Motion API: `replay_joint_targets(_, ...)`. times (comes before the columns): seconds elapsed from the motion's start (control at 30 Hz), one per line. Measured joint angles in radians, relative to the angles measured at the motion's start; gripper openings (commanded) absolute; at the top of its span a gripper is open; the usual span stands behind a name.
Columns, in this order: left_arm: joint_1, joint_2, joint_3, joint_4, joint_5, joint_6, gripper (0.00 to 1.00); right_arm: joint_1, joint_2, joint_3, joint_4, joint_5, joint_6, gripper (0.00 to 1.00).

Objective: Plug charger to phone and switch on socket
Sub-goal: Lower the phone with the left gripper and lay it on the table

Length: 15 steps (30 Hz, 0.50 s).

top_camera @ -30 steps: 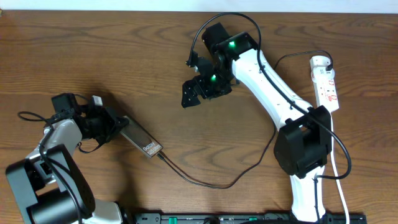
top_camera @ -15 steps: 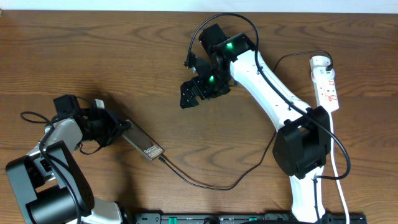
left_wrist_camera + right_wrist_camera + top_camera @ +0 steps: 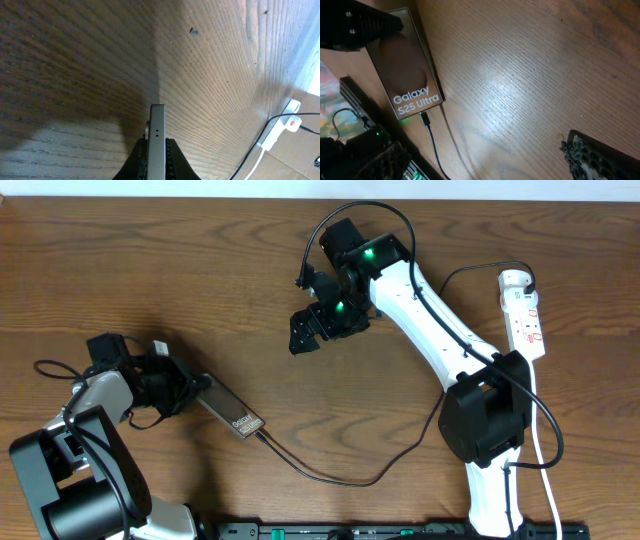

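Observation:
The robot's left gripper will release the phone flat on the wood (image 3: 241,407) between its fingers and the black charger cable.
The phone (image 3: 231,412) lies at the left of the wooden table, its dark face reading "Galaxy S25 Ultra" in the right wrist view (image 3: 410,70). My left gripper (image 3: 190,392) is shut on the phone's far end; the left wrist view shows the phone's thin edge (image 3: 157,135) clamped between the fingers (image 3: 157,162). The black charger cable (image 3: 340,475) runs from the phone's near end, where its plug (image 3: 425,120) sits in the port, across to the right. My right gripper (image 3: 305,332) is open and empty, hovering over the table's middle. The white socket strip (image 3: 524,315) lies at the far right.
A white cord (image 3: 545,470) runs from the socket strip down the right side past the right arm's base (image 3: 485,420). A black rail (image 3: 400,530) lines the front edge. The socket strip also shows in the left wrist view (image 3: 280,132).
The right gripper has drifted slightly left. The left gripper and phone have shifted slightly right; the cable stays plugged in.

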State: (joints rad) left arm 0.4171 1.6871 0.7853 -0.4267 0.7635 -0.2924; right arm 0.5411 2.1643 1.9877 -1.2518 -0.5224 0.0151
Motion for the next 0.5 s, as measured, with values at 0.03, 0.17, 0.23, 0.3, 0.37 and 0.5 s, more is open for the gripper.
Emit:
replay_joint_targets(0.03, 0.0, 0.0, -0.003, 0.0, 0.0, 0.0, 0.07, 0.0, 0.0, 0.0, 0.0, 0.0, 0.0, 0.99)
replay_joint_targets(0.17, 0.0, 0.0, -0.011, 0.0, 0.001, 0.0, 0.07, 0.0, 0.0, 0.0, 0.0, 0.0, 0.0, 0.99)
replay_joint_targets(0.23, 0.0, 0.0, -0.017, 0.0, 0.001, 0.0, 0.07, 0.0, 0.0, 0.0, 0.0, 0.0, 0.0, 0.99)
replay_joint_targets(0.3, 0.0, 0.0, -0.024, 0.0, 0.001, 0.0, 0.07, 0.0, 0.0, 0.0, 0.0, 0.0, 0.0, 0.99)
replay_joint_targets(0.37, 0.0, 0.0, -0.031, -0.001, 0.001, 0.0, 0.07, 0.0, 0.0, 0.0, 0.0, 0.0, 0.0, 0.99)
replay_joint_targets(0.5, 0.0, 0.0, -0.039, 0.0, 0.006, 0.0, 0.07, 0.0, 0.0, 0.0, 0.0, 0.0, 0.0, 0.99)
